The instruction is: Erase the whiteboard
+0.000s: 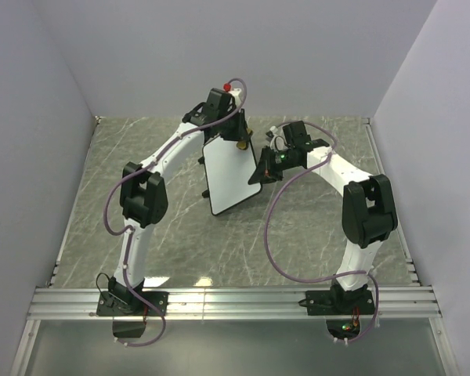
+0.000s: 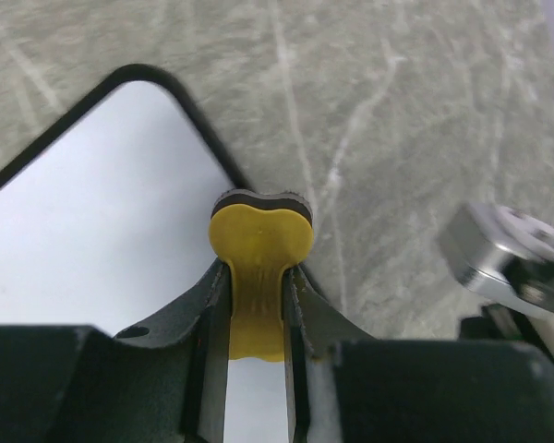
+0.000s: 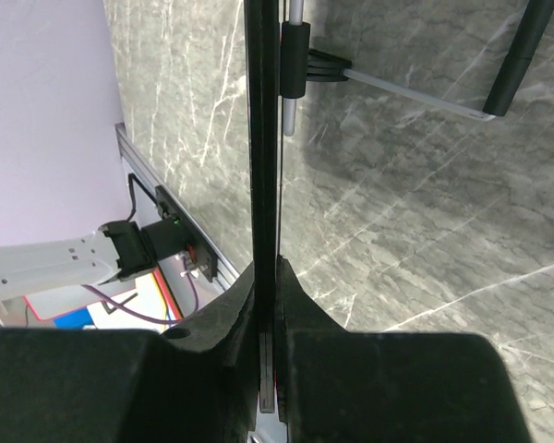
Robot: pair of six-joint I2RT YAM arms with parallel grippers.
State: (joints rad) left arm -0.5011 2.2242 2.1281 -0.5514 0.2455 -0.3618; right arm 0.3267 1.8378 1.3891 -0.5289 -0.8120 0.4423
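Observation:
My left gripper is going to set the yellow eraser down on the grey marble (image 1: 168,194) beside the whiteboard's black feet.
The whiteboard (image 1: 231,176) is held tilted up off the table in the middle, its white face showing no writing. My right gripper (image 1: 264,173) is shut on the board's right edge. The right wrist view shows the board edge-on (image 3: 261,138), clamped between the fingers (image 3: 300,305). My left gripper (image 1: 240,144) sits at the board's upper right corner, shut on a small yellow eraser (image 2: 259,245). In the left wrist view the eraser is squeezed between the fingers (image 2: 212,314) and lies against the board's white face (image 2: 92,212) near its black rounded corner.
The grey marble table (image 1: 172,235) lies under both arms. The board's wire stand (image 3: 415,92) with black feet sticks out behind it. A metal part of the right wrist (image 2: 503,249) sits close beside the eraser. An aluminium rail (image 1: 235,301) runs along the near edge.

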